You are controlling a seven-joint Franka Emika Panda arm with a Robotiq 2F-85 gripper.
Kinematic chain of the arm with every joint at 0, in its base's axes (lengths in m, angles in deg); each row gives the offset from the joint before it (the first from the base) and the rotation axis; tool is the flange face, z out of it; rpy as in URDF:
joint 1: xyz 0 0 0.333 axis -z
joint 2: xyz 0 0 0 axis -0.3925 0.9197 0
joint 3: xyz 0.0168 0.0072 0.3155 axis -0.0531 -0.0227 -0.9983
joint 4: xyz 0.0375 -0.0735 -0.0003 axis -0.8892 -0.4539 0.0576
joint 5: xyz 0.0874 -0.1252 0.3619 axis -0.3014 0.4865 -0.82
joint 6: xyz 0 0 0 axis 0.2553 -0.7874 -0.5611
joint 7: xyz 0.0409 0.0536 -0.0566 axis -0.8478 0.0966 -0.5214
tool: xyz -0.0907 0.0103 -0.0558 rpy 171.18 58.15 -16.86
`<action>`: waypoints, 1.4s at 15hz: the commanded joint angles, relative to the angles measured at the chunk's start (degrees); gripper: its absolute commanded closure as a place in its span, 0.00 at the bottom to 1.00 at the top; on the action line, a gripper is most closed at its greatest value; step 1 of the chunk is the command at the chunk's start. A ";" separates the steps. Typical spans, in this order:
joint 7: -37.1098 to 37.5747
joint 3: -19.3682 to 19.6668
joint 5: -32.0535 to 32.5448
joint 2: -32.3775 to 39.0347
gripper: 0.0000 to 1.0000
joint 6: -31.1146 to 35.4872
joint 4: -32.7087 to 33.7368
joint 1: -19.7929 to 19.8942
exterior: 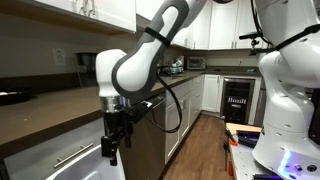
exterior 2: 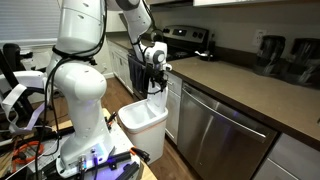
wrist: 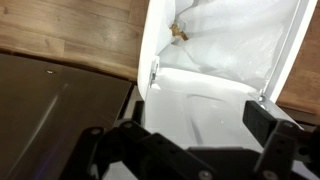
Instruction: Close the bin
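My gripper is to go next to the top edge [exterior: 94,149] of the bin's open white lid, beside the cabinets, and its fingers should close fully together there.
The white bin [exterior 2: 143,120] stands in front of the lower cabinets, its rounded rim open to the top. In an exterior view a white cabinet front panel with a silver bar handle [exterior: 72,156] shows at the bottom left. My gripper [exterior 2: 157,90] hangs fingers-down over the bin's cabinet-side end, and also shows beside the panel [exterior: 112,146]. In the wrist view the two black fingers are spread wide with nothing between them [wrist: 180,135], and below them lies the bin's open white lid, with the bin's lined inside beyond it.
A stainless-steel dishwasher [exterior 2: 220,138] sits right beside the bin under the dark countertop [exterior 2: 235,85]. Wooden floor [wrist: 60,30] runs in front of the cabinets. The robot's white base [exterior 2: 80,110] and cables stand close to the bin.
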 commanded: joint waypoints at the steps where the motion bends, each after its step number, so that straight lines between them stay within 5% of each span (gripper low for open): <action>1: 0.34 -0.14 0.00 3.77 0.00 -10.77 10.13 -0.29; 8: -0.50 -0.17 -0.33 3.92 0.00 -17.05 16.50 0.23; 15: -2.71 -0.85 -2.34 2.36 0.00 -8.50 12.35 1.70; 16: -3.06 -1.01 -2.59 2.48 0.04 -7.47 12.03 1.93; 18: -3.22 -1.16 -2.77 2.25 0.29 -5.50 11.04 2.01; 21: -3.49 -1.62 -3.17 1.94 0.45 -3.47 9.73 1.92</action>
